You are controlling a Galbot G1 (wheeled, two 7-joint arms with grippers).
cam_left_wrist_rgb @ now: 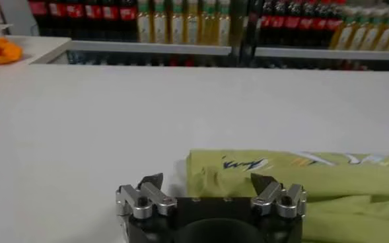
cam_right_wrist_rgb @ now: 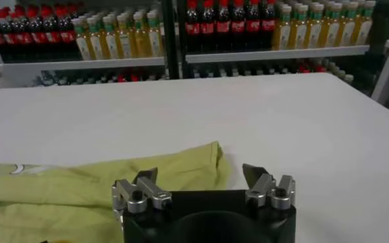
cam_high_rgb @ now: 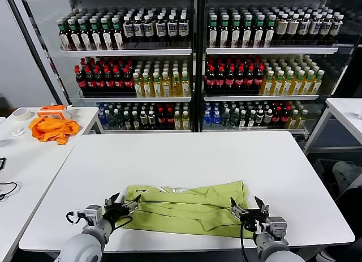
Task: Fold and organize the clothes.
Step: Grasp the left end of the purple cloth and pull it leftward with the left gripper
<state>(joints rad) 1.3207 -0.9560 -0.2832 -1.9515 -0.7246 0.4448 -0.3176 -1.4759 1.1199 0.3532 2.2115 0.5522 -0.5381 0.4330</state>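
Observation:
The shirt's long cloth piece reaches my right gripper, so next I drag it by its other end (cam_high_rgb: 132, 195) toward my left gripper with that hand before folding that end over.
The light yellow-green shirt (cam_high_rgb: 189, 206) lies folded into a long band near the front edge of the white table (cam_high_rgb: 186, 160). My left gripper (cam_high_rgb: 124, 207) is open and empty at the shirt's left end. In the left wrist view the gripper (cam_left_wrist_rgb: 209, 181) sits just in front of the shirt's (cam_left_wrist_rgb: 293, 178) edge, with the fabric between the spread fingers. My right gripper (cam_high_rgb: 249, 207) is open and empty at the shirt's right end. In the right wrist view it (cam_right_wrist_rgb: 201, 175) faces the shirt's (cam_right_wrist_rgb: 102, 185) corner.
A bright orange cloth (cam_high_rgb: 54, 128) and a tape roll (cam_high_rgb: 21, 114) lie on a side table at the far left. Shelves of bottles (cam_high_rgb: 226, 64) stand behind the table. Another white table (cam_high_rgb: 348, 112) is at the right.

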